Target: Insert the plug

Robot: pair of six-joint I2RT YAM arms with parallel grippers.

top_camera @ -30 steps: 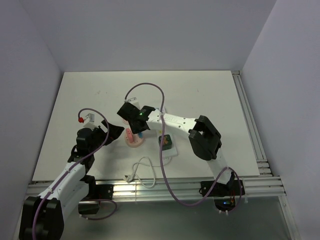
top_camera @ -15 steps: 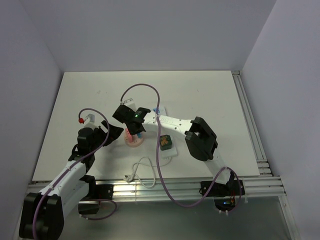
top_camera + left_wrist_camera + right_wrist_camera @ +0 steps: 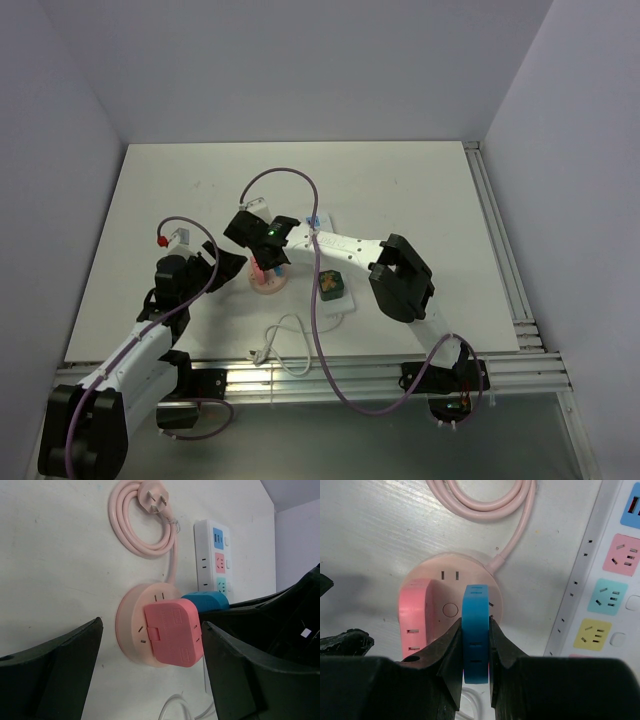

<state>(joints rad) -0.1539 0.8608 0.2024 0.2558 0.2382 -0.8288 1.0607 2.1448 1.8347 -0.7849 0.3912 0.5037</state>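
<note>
Next, my right gripper lets go of the blue plug on the round pink socket hub (image 3: 277,274) (image 3: 476,629), next to the pink cube plug. The blue plug is now held over the hub.
A round pink socket hub (image 3: 451,570) lies on the table, with a pink cube plug (image 3: 416,615) seated on its left side. My right gripper (image 3: 475,636) is shut on a blue plug (image 3: 475,630) and holds it edge-on over the hub's right half. The same hub (image 3: 134,625), pink plug (image 3: 174,636) and blue plug (image 3: 206,601) show in the left wrist view. My left gripper (image 3: 150,675) is open, its jaws spread wide, both to the left of the hub, low over the table. In the top view the hub (image 3: 268,281) sits between both grippers.
A white power strip (image 3: 615,575) with coloured sockets lies right of the hub. The hub's pink cable (image 3: 145,530) coils beyond it, ending in a plug. A green-black block (image 3: 331,284) and a white cable (image 3: 285,340) lie near the front. The small red-tipped part (image 3: 170,238) at left is on my left arm.
My right gripper has moved slightly left with the blue plug, staying over the hub. The left arm has barely moved.
</note>
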